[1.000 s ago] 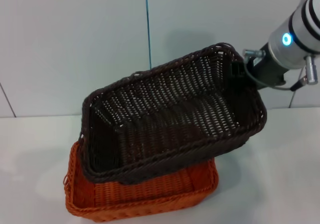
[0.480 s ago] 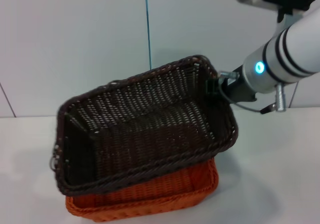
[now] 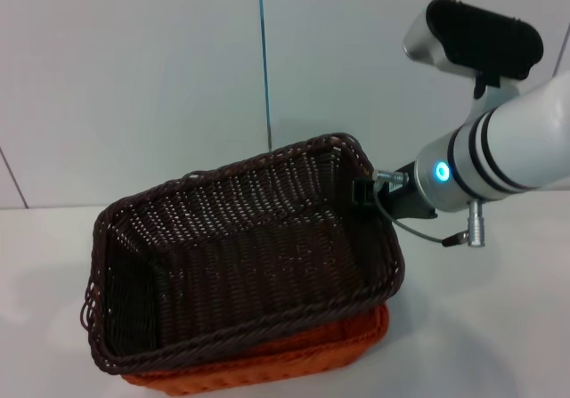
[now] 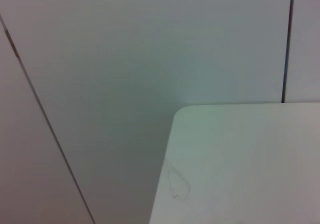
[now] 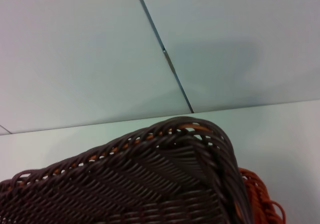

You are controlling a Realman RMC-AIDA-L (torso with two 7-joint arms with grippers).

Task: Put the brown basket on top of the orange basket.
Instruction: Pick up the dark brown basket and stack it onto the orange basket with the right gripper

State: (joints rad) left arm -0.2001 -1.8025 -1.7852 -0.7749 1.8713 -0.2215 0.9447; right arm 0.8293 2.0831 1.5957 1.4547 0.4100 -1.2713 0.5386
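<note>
My right gripper needs to let go of the brown basket once it sits level, nested down into the orange basket [image 3: 275, 293].
The brown basket [image 3: 240, 255] lies over the orange basket [image 3: 361, 334], covering most of it and overhanging to the left. Only the orange basket's front and right rim show beneath. The brown basket is slightly tilted, its right end higher. My right gripper [image 3: 363, 191] is at the brown basket's far right rim, shut on it. In the right wrist view the brown basket [image 5: 150, 184] fills the lower part, with the orange rim [image 5: 257, 194] showing beside it. My left gripper is out of view; the left wrist view shows only a table corner.
The baskets sit on a white table [image 3: 481, 327] in front of a pale panelled wall [image 3: 134, 77]. The right arm's wrist camera [image 3: 472, 37] rises at the upper right. The left wrist view shows the table's corner [image 4: 240, 154] and the wall.
My right gripper has carried the brown basket left and down. It is still tilted, its right end higher, and is held above the orange basket.
</note>
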